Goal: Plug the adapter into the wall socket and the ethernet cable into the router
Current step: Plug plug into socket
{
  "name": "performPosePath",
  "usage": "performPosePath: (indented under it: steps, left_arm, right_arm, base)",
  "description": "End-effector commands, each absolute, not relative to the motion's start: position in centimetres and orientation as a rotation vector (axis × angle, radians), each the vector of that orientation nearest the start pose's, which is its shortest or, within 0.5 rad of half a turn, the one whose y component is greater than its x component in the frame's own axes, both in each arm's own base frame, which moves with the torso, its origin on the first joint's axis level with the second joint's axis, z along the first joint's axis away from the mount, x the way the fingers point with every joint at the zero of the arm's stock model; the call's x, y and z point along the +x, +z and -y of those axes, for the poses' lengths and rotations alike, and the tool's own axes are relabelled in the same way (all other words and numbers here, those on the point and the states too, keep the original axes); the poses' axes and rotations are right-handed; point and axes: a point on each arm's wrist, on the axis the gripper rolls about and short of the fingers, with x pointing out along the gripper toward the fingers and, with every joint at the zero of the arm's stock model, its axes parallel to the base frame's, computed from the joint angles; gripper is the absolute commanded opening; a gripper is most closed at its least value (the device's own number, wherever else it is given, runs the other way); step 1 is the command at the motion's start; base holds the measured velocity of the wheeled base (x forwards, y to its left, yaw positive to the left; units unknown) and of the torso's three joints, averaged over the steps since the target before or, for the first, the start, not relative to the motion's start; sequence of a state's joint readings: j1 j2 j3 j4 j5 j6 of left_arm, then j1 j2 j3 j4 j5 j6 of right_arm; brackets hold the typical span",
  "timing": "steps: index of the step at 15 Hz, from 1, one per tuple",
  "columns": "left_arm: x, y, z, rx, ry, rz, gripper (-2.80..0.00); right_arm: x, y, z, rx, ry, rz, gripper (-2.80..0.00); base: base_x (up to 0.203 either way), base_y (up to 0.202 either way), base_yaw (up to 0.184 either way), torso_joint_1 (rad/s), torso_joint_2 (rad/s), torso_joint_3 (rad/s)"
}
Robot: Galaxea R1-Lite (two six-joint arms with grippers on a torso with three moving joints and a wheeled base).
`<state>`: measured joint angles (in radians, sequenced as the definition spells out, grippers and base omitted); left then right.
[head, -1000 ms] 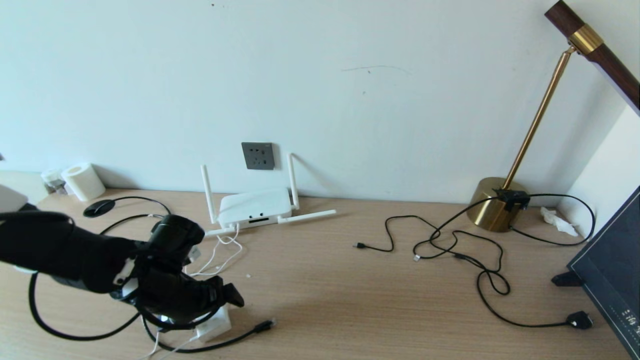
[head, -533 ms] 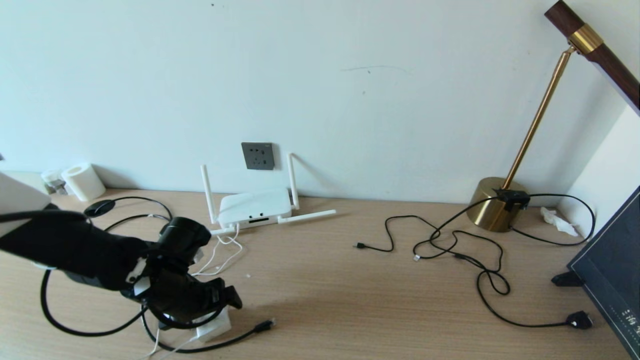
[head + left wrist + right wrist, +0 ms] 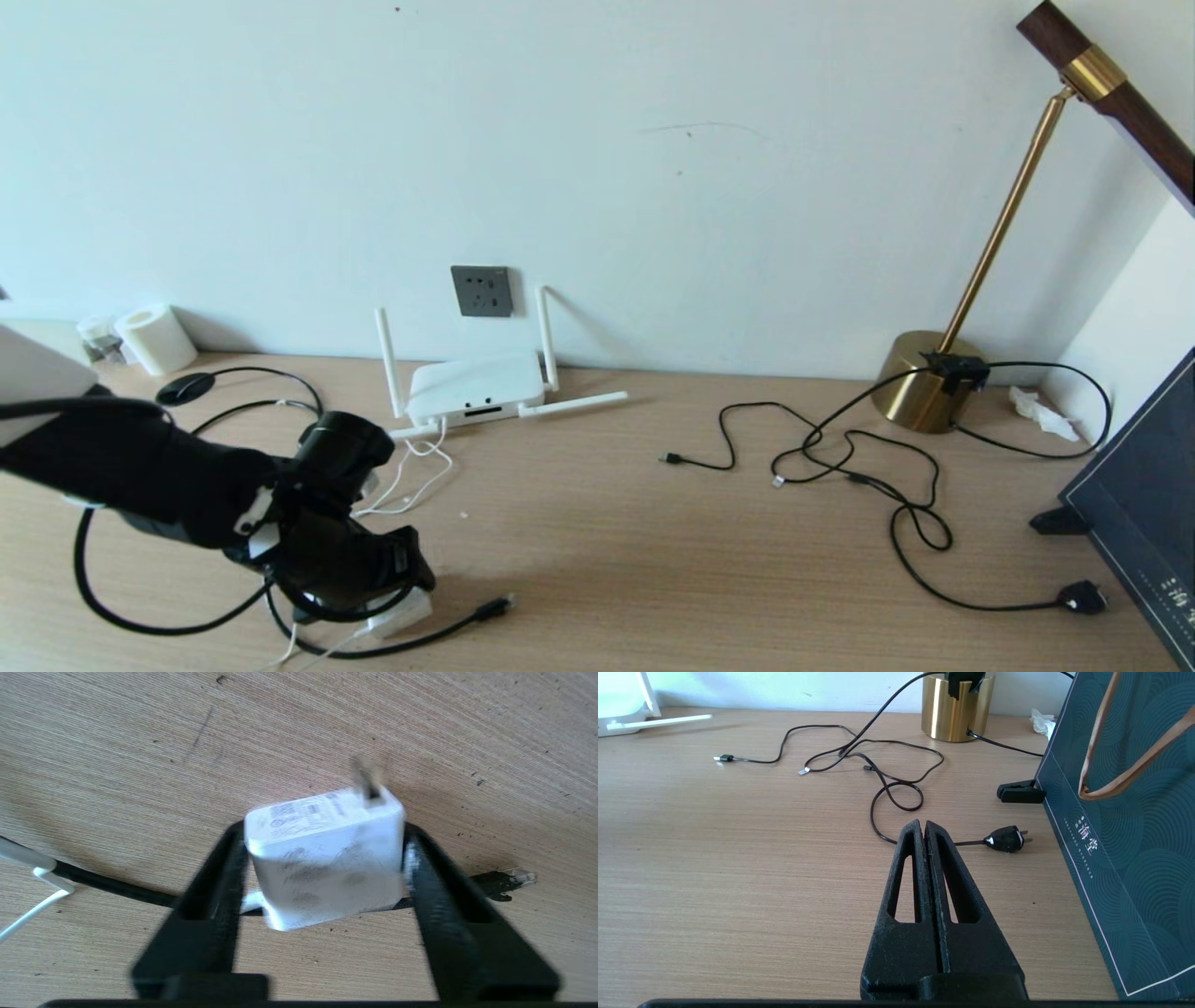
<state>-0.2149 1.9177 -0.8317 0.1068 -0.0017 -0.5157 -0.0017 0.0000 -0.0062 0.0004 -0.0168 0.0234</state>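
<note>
Next, my left gripper opens, backs off and turns to take the adapter from another side [image 3: 331, 868], because its finger is pressing the adapter's cord end.
The white adapter [image 3: 322, 858] lies on the wooden desk near its front left, its prongs pointing away from the wrist. My left gripper [image 3: 324, 833] is down over it, both black fingers pressed against its sides. From the head view only a corner of the adapter [image 3: 403, 613] shows under the left gripper [image 3: 397, 583]. The black ethernet cable [image 3: 439, 635] runs beneath it, its clear-tipped plug [image 3: 516, 876] lying free. Against the wall stands the white router [image 3: 476, 383], below the grey wall socket [image 3: 482, 290]. My right gripper [image 3: 923, 826] hovers shut and empty over the desk's right part.
Thin black cables [image 3: 840, 457] loop across the right of the desk to a brass lamp base [image 3: 924, 378]. A black two-pin plug [image 3: 1006, 839] lies beside a dark paper bag [image 3: 1125, 826]. A paper roll [image 3: 157, 338] stands at the far left.
My left gripper's fingers have closed in from wide open onto the adapter's sides. The arm has sunk slightly. The right arm has not moved.
</note>
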Motion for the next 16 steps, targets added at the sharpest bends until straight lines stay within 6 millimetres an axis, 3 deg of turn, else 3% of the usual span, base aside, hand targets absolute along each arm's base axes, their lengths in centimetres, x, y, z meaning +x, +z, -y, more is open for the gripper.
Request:
performPosePath:
  steps: [1, 6, 11, 14, 16]
  left_arm:
    - [28.3, 6.5, 6.2, -0.326, 0.123, -1.208, -2.8]
    - [27.9, 7.5, 6.3, -0.35, 0.079, -1.2, -2.8]
    - [27.4, 9.6, 6.5, -0.577, -0.138, -1.332, -2.8]
    - [28.9, 10.7, 4.5, -0.762, -0.196, -1.392, -2.8]
    - [29.7, 11.0, 1.7, -0.896, -0.184, -1.404, -2.8]
  right_arm:
    - [-2.3, 7.7, 0.0, 0.025, -0.018, 0.006, -2.8]
    - [-2.3, 7.7, 0.0, 0.025, -0.018, 0.006, -2.8]
    - [-2.3, 7.7, 0.0, 0.024, -0.018, 0.006, -2.8]
    - [-2.3, 7.7, 0.0, 0.023, -0.018, 0.006, -2.8]
    - [-2.3, 7.7, 0.0, 0.023, -0.018, 0.006, -2.8]
  base:
    - [0.0, 0.0, 0.0, 0.0, 0.0, 0.0]
    - [0.0, 0.0, 0.0, 0.0, 0.0, 0.0]
    - [0.0, 0.0, 0.0, 0.0, 0.0, 0.0]
    - [0.0, 0.0, 0.0, 0.0, 0.0, 0.0]
    - [0.0, 0.0, 0.0, 0.0, 0.0, 0.0]
